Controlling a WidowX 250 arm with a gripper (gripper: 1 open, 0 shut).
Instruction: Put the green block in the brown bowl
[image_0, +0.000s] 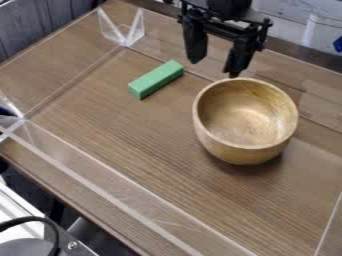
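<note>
The green block's middle (156, 79) should be the next place for my gripper to go, and it should close there across the block's long sides.
The green block (156, 80) lies flat on the wooden tabletop, left of centre, angled diagonally. To its right stands the brown bowl (246, 121), round, thick-walled and empty inside. My gripper (215, 58) hangs above the table behind the bowl's far left rim and to the right of the block. Its two dark fingers (195, 44) point down and stand apart, open, with nothing between them. It touches neither the block nor the bowl.
Low clear acrylic walls (80, 150) fence the wooden table (120, 150) on the left and front, with a folded clear piece (123, 30) at the back left corner. Dark equipment sits below the front edge (40, 240).
</note>
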